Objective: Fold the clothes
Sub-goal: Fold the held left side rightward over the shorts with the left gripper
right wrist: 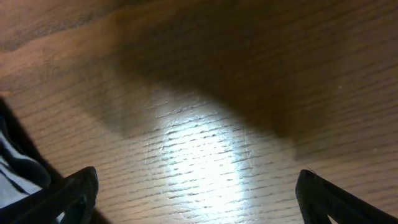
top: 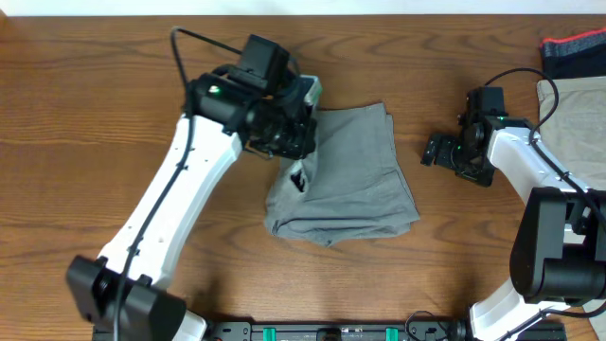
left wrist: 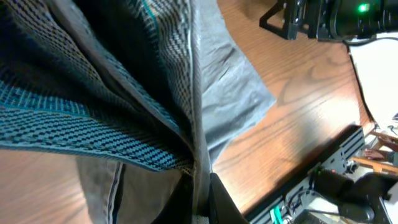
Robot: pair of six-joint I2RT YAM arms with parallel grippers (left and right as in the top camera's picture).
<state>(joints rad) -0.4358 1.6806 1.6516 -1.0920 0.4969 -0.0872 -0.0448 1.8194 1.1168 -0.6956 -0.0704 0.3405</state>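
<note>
Next, my left gripper will let go of the raised edge over the flat part (top: 377,218) (left wrist: 225,129) of the shorts, farther toward my right gripper.
The grey-green shorts (top: 355,180) lie partly folded in the middle of the table in the overhead view, one side still held up. My left gripper (top: 295,140) is at their upper left edge, shut on a fold of the shorts (left wrist: 200,205). In the left wrist view the cloth (left wrist: 230,87) hangs from the jaws and shows a teal-and-black woven inner side. My right gripper (top: 436,152) is open and empty over bare wood (right wrist: 199,143), to the right of the shorts.
A beige cloth (top: 578,114) and a dark garment with a red edge (top: 576,52) lie at the table's right edge. The arm bases and a black rail (top: 331,332) stand along the front edge.
</note>
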